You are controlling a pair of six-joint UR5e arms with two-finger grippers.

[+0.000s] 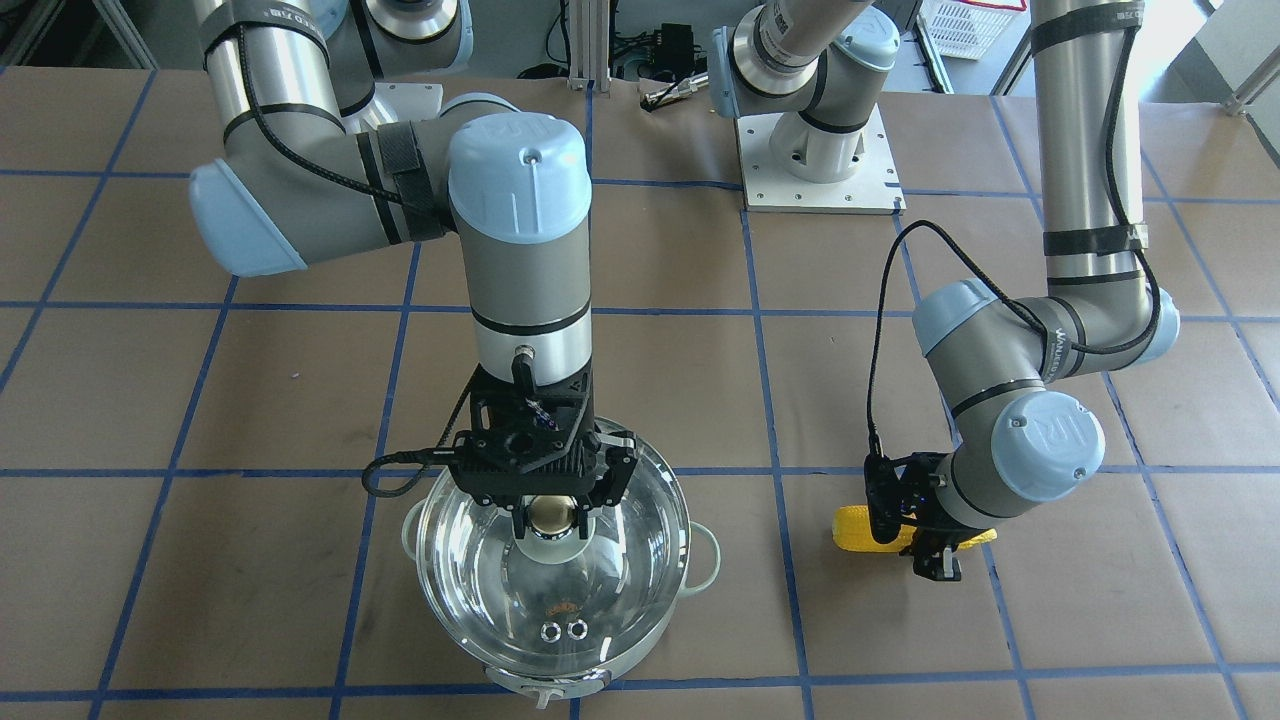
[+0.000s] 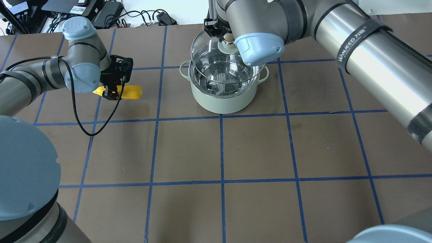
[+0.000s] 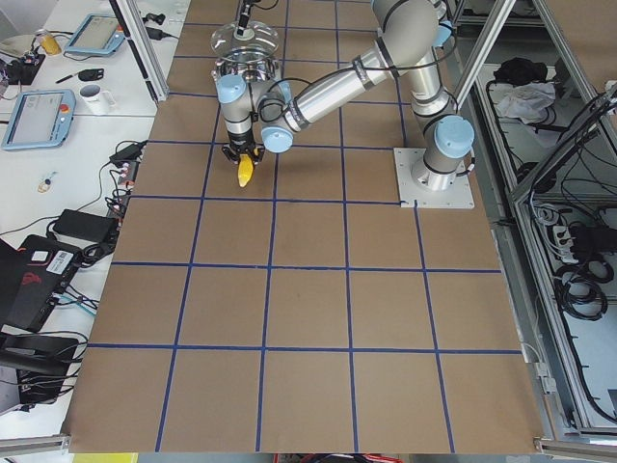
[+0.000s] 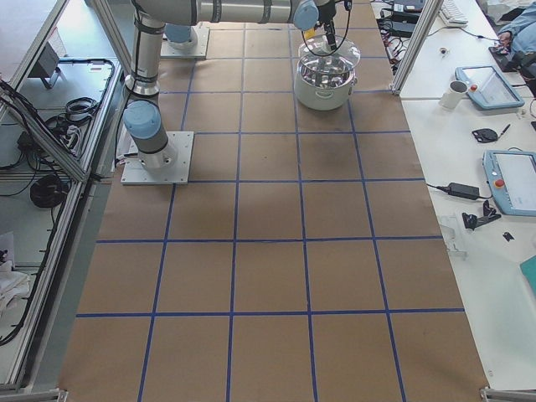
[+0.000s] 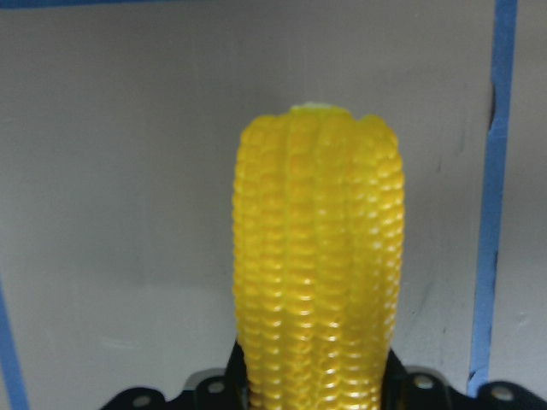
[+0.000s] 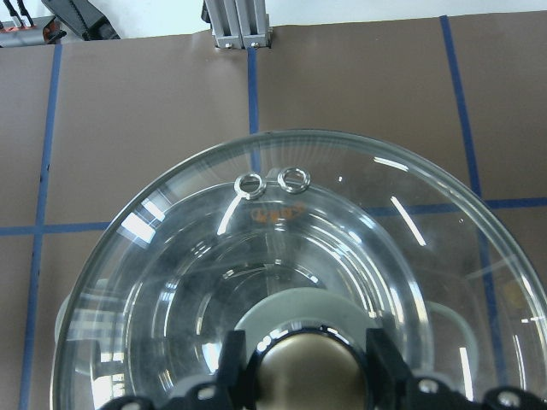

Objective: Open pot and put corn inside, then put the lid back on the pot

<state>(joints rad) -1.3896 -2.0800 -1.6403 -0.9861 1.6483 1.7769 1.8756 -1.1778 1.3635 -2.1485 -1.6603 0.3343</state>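
My left gripper needs to let go of the yellow corn inside the pale mint-green pot (image 1: pixel 564 516), lying crosswise between the pot's side handles.
The pale mint-green pot (image 2: pixel 222 101) stands on the table at the far middle, its steel inside showing through the glass. My right gripper (image 2: pixel 228 37) is shut on the cream knob (image 1: pixel 548 515) of the clear glass lid (image 1: pixel 553 590) and holds it a little above the pot's rim, shifted slightly towards the far side. The lid (image 6: pixel 282 248) fills the right wrist view. The yellow corn (image 2: pixel 130 91) lies low at the table to the pot's left. My left gripper (image 2: pixel 113 92) is shut on the corn (image 5: pixel 318 265) near its middle.
The right arm's upper link (image 2: pixel 371 44) stretches over the table's right side. A metal base plate (image 1: pixel 818 160) sits at the robot's edge. Cables and power supplies (image 2: pixel 101 13) lie beyond the far edge. Blue tape lines grid the brown table (image 2: pixel 256 148).
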